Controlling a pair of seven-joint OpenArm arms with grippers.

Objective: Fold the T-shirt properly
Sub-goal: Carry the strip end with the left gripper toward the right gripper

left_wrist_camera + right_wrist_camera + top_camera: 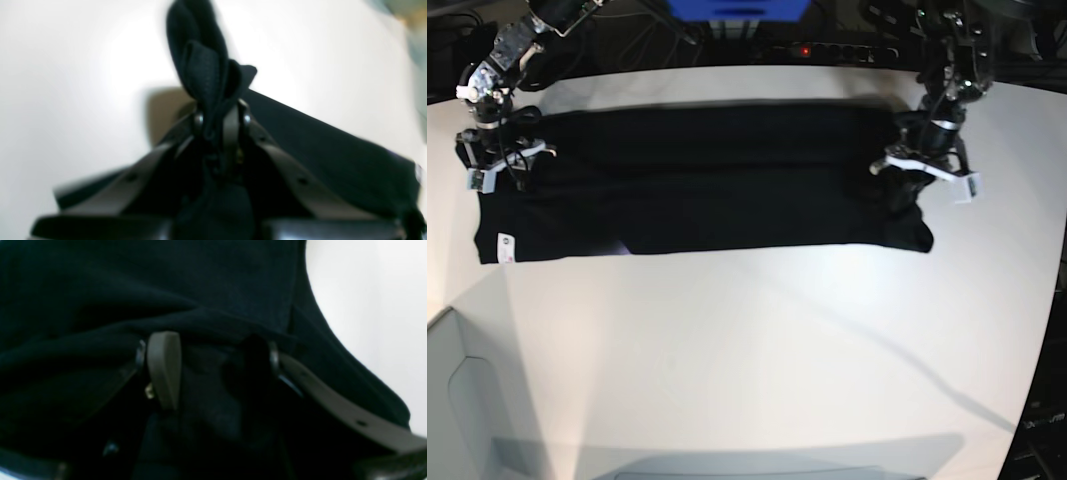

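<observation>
My left gripper is going to let go of the T-shirt's bunched end on the black cloth [655, 220] between its middle and the white label. The T-shirt now lies across the half of the table nearer my base.
The black T-shirt [707, 190] lies as a long flat band across the far half of the white table [747, 350]. At its right end my left gripper [924, 180] is shut on a bunched fold of the cloth. In the left wrist view, the left gripper [220, 116] pinches the T-shirt [333, 150], and a tuft sticks out past the tips. At the left end, my right gripper [499, 165] is above the cloth. The right wrist view shows the right gripper [213, 370] with its fingers [163, 370] spread apart and the T-shirt [200, 280] filling the space around and between them.
A small white label [504, 243] shows at the shirt's near left corner. A power strip [827, 50] and a blue box [737, 8] sit behind the table's far edge. A grey panel [457, 400] stands at the near left.
</observation>
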